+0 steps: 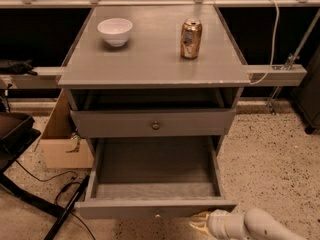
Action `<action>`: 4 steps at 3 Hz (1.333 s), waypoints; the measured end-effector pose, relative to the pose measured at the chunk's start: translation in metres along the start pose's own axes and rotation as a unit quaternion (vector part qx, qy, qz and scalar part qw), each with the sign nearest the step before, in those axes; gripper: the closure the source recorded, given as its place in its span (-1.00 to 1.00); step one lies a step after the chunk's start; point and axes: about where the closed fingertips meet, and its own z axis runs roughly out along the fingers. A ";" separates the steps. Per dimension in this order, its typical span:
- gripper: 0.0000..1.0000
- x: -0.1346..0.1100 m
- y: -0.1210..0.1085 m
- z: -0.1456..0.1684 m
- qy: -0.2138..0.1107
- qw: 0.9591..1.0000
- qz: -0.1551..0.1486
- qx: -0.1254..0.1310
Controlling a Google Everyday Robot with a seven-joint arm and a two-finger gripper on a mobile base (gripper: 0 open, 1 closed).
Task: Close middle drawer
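The middle drawer, now pulled far out, will be let go by my gripper with its front pushed in under the taller-fronted grey drawer [155, 170].
The middle drawer [155, 209] is grey and pulled far out, its deep empty box open to view. Its low flat front has a small round knob [157, 215] at the centre. Above it, the taller-fronted grey drawer [152, 123] with a darker knob stands slightly out. My gripper [200, 224], yellowish at the tip on a white arm [255, 226], is at the bottom right. It sits just in front of the middle drawer's front, right of the knob. The lowest drawer is out of view.
A white bowl [115, 31] and a copper-coloured can [191, 38] stand on the cabinet top [150, 59]. A cardboard box [62, 144] and cables lie on the floor to the left, by a dark chair base [15, 139]. Speckled floor lies to the right.
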 end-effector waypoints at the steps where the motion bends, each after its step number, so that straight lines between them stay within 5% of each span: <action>1: 1.00 -0.026 -0.024 0.002 -0.011 1.000 -0.015 0.012; 4: 1.00 -0.122 -0.111 0.018 -0.056 0.996 -0.059 0.047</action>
